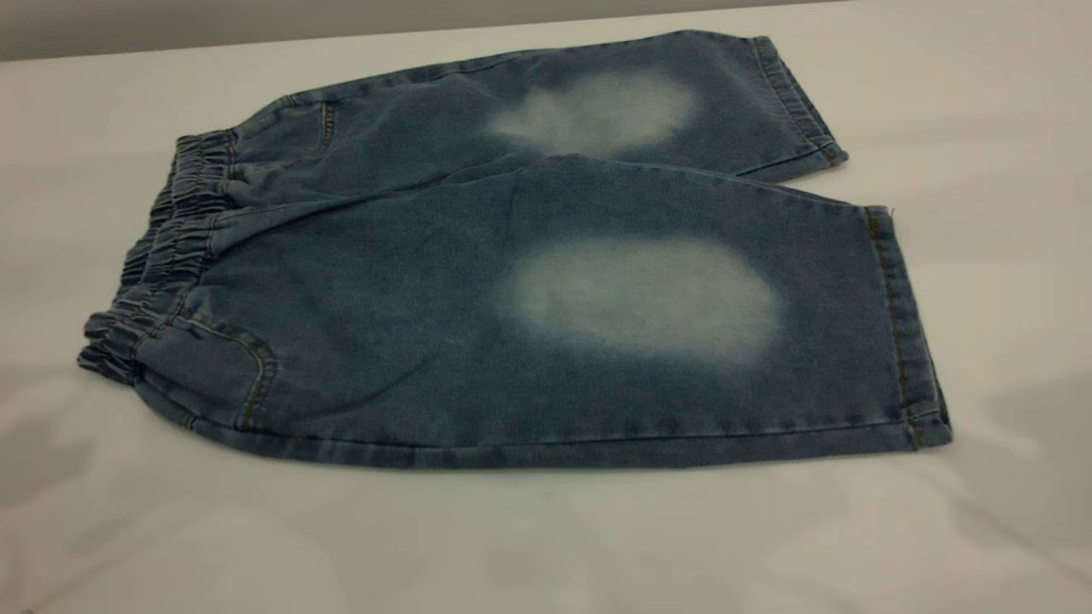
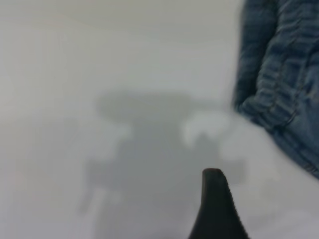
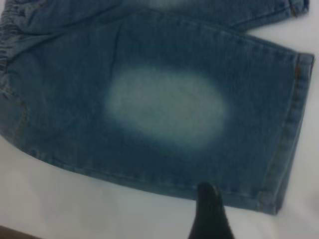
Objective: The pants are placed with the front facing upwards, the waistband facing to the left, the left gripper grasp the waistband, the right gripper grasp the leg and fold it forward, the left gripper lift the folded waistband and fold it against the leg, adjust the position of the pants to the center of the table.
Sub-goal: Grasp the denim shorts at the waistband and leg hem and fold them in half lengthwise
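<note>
The robot's left gripper will next move to the near end of the waistband (image 1: 111,342) (image 2: 270,105), next to the near pocket of the pants, and close there.
The blue denim pants (image 1: 529,256) lie flat on the table (image 1: 546,546), front up, with a pale faded patch on each leg. The ruffled waistband (image 1: 162,256) is at the left and the hems at the right. The near leg (image 1: 648,298) overlaps the far one slightly. No gripper shows in the exterior view. In the left wrist view, the left gripper (image 2: 215,204) hovers over bare table beside the waistband (image 2: 279,74), apart from it. In the right wrist view, the right gripper (image 3: 209,211) sits at the near leg's (image 3: 169,109) long edge, close to the hem corner.
The table's far edge (image 1: 171,47) runs just behind the pants. Bare tabletop lies in front of the pants and to both sides. The left arm's shadow (image 2: 144,149) falls on the table by the waistband.
</note>
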Motion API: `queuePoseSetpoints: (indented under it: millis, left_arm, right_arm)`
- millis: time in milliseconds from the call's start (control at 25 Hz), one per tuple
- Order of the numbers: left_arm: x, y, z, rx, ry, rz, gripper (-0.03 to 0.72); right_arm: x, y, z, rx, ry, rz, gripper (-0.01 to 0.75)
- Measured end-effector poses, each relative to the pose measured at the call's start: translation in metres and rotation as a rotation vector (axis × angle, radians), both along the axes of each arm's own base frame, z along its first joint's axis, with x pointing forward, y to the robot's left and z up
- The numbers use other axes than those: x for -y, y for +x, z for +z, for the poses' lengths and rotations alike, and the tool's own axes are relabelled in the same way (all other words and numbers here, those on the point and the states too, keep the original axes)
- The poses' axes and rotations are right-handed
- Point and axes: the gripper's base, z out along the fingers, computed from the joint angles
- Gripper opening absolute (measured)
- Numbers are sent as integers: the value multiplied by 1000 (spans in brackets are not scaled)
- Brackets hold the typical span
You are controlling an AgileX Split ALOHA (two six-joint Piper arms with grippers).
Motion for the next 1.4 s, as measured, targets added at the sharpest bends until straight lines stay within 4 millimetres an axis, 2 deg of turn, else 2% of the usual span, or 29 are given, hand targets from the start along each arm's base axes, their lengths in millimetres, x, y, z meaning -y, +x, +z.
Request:
queuePoseSetpoints:
  millis: [200, 400, 560, 720, 840, 1080, 1200, 1400]
  left_arm:
    - [-21, 11, -38, -132, -166, 103, 435]
    - [-29, 16, -71, -226, -389, 119, 435]
    - [-34, 24, -97, -226, -523, 139, 435]
    - [-35, 33, -122, -197, -539, 117, 435]
    - [-33, 37, -125, -155, -565, 85, 450]
    - [-33, 43, -122, -91, -579, 97, 535]
    - [-32, 43, -122, -102, -601, 130, 549]
    - [-30, 51, -133, -162, -704, 134, 552]
  right_arm:
    - [-3, 7, -10, -40, 2, 27, 409]
    - [-4, 12, -12, -22, 11, 32, 409]
    - [-5, 16, -16, -13, -3, 62, 409]
    - [-7, 23, -27, -68, 16, 60, 409]
    - [-9, 28, -40, -135, 18, 58, 409]
    - [-9, 35, -61, -218, 3, 62, 409]
    - [-10, 38, -61, -204, 7, 61, 409]
    - [-12, 39, -59, -168, 26, 80, 409]
